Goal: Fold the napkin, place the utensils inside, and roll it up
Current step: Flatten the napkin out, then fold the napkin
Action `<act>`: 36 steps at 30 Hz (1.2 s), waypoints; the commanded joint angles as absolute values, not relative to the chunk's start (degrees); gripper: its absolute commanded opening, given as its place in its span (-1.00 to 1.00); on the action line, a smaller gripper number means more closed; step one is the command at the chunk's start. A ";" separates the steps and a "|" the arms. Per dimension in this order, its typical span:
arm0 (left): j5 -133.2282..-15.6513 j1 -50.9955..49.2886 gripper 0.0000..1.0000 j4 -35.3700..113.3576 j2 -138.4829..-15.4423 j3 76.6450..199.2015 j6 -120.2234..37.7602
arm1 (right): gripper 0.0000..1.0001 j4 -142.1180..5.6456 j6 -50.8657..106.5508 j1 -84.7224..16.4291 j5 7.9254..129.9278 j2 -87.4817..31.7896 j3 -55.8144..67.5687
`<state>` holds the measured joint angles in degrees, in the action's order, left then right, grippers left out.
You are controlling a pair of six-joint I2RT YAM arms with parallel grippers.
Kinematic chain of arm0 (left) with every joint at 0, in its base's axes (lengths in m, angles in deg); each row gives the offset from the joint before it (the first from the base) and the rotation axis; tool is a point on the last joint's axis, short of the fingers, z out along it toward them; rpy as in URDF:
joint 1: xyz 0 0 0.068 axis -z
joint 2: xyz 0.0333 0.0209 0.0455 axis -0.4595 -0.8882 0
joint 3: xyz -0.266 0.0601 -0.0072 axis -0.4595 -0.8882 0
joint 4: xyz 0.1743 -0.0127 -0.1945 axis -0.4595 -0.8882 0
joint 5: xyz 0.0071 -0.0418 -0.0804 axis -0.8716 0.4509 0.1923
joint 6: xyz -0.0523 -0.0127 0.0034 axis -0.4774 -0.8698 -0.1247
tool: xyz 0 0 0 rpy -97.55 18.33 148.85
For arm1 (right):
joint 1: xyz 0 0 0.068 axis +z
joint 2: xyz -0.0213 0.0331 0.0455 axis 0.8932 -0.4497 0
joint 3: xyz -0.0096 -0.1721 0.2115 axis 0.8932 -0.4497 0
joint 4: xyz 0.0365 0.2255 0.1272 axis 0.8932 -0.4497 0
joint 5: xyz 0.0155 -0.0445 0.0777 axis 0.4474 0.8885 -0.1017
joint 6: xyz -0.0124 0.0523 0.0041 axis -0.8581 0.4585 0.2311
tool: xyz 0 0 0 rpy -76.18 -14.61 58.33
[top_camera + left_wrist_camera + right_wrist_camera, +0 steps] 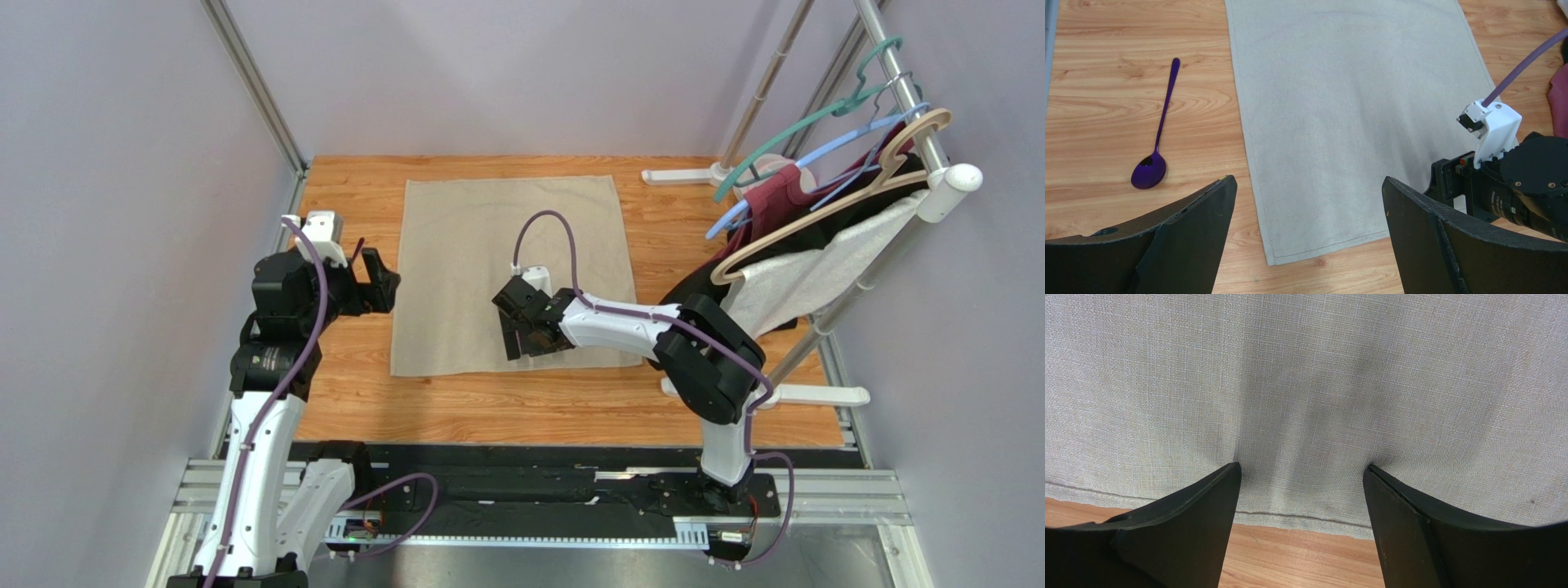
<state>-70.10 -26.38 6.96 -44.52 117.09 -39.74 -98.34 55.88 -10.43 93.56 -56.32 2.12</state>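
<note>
My right gripper is going to close on the near corner (pixel 394 374) of the beige napkin, on the side by the dark-purple spoon, to start the fold.
The beige napkin (pixel 515 270) lies flat and unfolded on the wooden table. My right gripper (pixel 530 343) is open, with both fingertips pressed on the cloth just inside its near hem, and the fabric puckers between them in the right wrist view (pixel 1301 467). My left gripper (pixel 384 284) is open and empty. It hovers at the napkin's left edge, above the near left corner in the left wrist view (pixel 1308 180). A dark-purple spoon (pixel 1149 171) lies on the wood left of the napkin (pixel 1352 110), handle pointing away. No other utensils show.
A rack with coloured hangers (pixel 846 159) holding white and maroon garments stands at the table's right edge, close behind my right arm. White rack feet (pixel 681 175) sit at the back right and near right. Grey walls close in the left and back sides.
</note>
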 commanded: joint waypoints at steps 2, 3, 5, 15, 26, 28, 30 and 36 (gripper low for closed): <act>-71.28 -26.21 0.95 7.27 -44.80 119.19 -39.06 | 0.58 -103.59 58.82 -9.40 88.52 -54.44 -0.94; -71.54 -26.21 0.95 7.18 -45.06 119.19 -39.06 | 0.58 -103.24 58.47 -9.40 88.52 -52.34 -0.85; -71.63 -26.21 0.95 7.18 -45.15 119.10 -39.14 | 0.58 -102.01 55.41 -8.87 88.17 -49.96 -0.94; -98.40 -27.00 0.98 3.84 -42.88 120.16 -45.56 | 0.47 -85.95 38.43 -4.65 78.26 -45.20 2.92; -104.24 -32.89 0.98 4.02 -41.90 120.33 -44.94 | 0.29 -74.07 34.65 4.05 68.57 -62.07 18.22; -102.92 -33.07 0.98 4.11 -42.16 120.33 -45.03 | 0.21 -72.31 33.60 5.27 69.70 -64.88 19.97; -102.13 -33.07 0.98 4.28 -42.16 120.25 -45.12 | 0.12 -69.68 32.63 5.81 70.15 -67.34 20.50; -100.37 -33.07 0.98 4.37 -42.34 120.07 -45.30 | -0.03 -68.08 29.03 7.56 74.62 -72.62 23.32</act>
<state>-101.90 -32.63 3.70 -42.48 118.59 -44.57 -72.79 32.73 7.29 70.96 -70.09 19.87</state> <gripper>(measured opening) 0.990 0.497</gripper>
